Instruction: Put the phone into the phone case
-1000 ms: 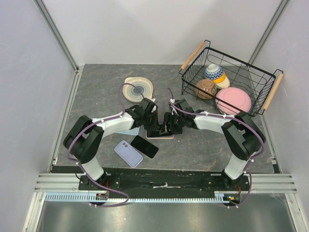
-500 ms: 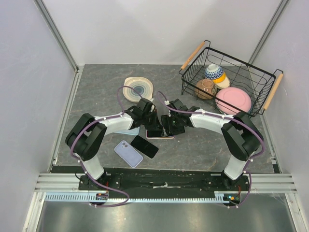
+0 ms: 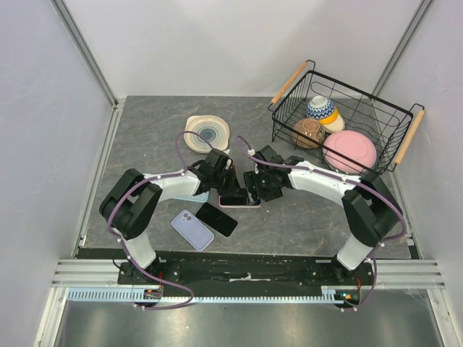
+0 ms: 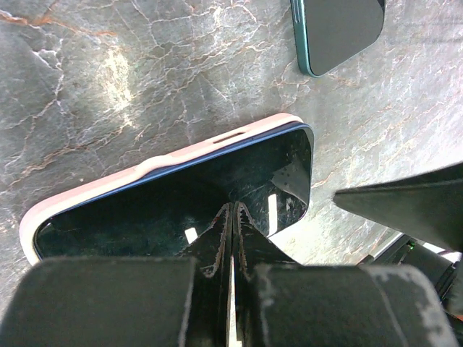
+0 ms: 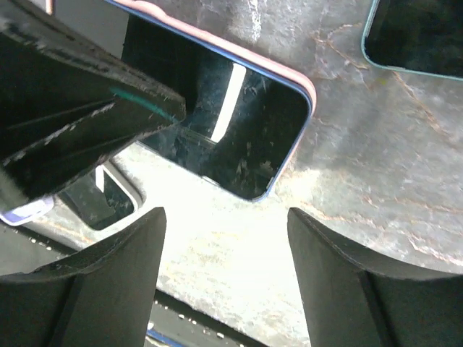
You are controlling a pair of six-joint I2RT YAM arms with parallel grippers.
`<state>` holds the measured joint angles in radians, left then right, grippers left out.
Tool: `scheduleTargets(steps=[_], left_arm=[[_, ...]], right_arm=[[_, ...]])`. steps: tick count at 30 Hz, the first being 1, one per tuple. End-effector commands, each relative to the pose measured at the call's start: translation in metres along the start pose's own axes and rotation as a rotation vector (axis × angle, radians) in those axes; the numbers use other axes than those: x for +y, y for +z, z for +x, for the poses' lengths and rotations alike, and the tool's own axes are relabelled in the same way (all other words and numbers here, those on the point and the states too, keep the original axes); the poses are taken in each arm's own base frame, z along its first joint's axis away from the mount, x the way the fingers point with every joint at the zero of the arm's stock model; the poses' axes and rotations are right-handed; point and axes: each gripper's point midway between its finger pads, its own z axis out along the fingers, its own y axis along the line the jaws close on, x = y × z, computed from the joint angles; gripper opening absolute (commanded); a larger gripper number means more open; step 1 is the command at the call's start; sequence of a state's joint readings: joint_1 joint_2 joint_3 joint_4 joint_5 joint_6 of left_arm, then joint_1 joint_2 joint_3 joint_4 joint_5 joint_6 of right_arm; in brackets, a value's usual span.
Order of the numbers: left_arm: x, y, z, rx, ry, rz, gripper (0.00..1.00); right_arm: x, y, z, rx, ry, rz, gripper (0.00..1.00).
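The blue edge of the phone overlaps the rim of the pink case at the case's near corner, so next I pinch the case's end rim (image 5: pixel 291 157) with my right gripper while my left gripper pushes down.
A dark-screened phone (image 4: pixel 173 191) with a blue edge lies in a pink phone case (image 4: pixel 87 189) at mid-table (image 3: pixel 235 201). The pink rim (image 5: pixel 309 92) shows along its far side and one end. My left gripper (image 4: pixel 233 211) is shut, its joined tips pressing down on the screen; in the top view it (image 3: pixel 228 189) stands over the phone's left part. My right gripper (image 5: pixel 226 217) is open with nothing between its fingers (image 5: pixel 340 267). It hovers over bare table just beside the phone's near corner, to the right of the phone (image 3: pixel 253 191) in the top view.
A second dark phone (image 3: pixel 217 218) and a lavender phone case (image 3: pixel 192 230) lie near the front. A pale item (image 5: pixel 101 194) sits under the left arm. A plate (image 3: pixel 207 132) is behind. A wire basket (image 3: pixel 289 119) of bowls stands back right.
My right gripper's jaws have spread wider and it has shifted slightly beside the phone. The left gripper stays shut, pressed on the screen.
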<state>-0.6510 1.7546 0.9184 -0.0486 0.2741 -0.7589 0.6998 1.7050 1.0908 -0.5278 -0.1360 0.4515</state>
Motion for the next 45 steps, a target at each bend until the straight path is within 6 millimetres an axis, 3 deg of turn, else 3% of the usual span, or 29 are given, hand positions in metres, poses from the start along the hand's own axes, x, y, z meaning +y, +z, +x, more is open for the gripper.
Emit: scheduleTargets(steps=[1, 4, 7, 14, 16, 17, 18, 19, 37, 45], left_arm=[[0.057, 0.006, 0.043, 0.121, -0.033, -0.202, 0.02], [0.056, 0.006, 0.042, 0.119, -0.029, -0.198, 0.02], [0.056, 0.006, 0.043, 0.122, -0.029, -0.194, 0.02], [0.056, 0.006, 0.045, 0.131, -0.023, -0.189, 0.02], [0.055, 0.006, 0.045, 0.129, -0.022, -0.185, 0.02], [0.056, 0.006, 0.046, 0.132, -0.023, -0.183, 0.02], [0.054, 0.006, 0.045, 0.131, -0.022, -0.176, 0.02], [0.054, 0.006, 0.046, 0.134, -0.021, -0.175, 0.02], [0.052, 0.008, 0.047, 0.15, 0.001, -0.168, 0.02], [0.055, 0.01, 0.04, 0.143, 0.042, -0.235, 0.02]], right_arm=[[0.012, -0.036, -0.01, -0.028, 0.003, -0.075, 0.75], [0.01, -0.044, -0.02, -0.048, 0.069, -0.16, 0.75], [-0.006, -0.041, -0.022, -0.055, 0.122, -0.196, 0.73], [-0.011, -0.011, 0.0, 0.044, 0.182, -0.286, 0.67], [-0.008, -0.005, -0.002, 0.037, 0.198, -0.311, 0.61], [-0.01, 0.001, 0.002, 0.047, 0.205, -0.308, 0.58], [-0.01, 0.004, -0.001, 0.036, 0.206, -0.304, 0.45], [-0.012, 0.007, -0.002, 0.032, 0.208, -0.297, 0.42], [-0.048, 0.048, 0.012, 0.073, 0.252, -0.138, 0.27], [-0.064, 0.061, 0.028, 0.107, 0.205, 0.005, 0.12]])
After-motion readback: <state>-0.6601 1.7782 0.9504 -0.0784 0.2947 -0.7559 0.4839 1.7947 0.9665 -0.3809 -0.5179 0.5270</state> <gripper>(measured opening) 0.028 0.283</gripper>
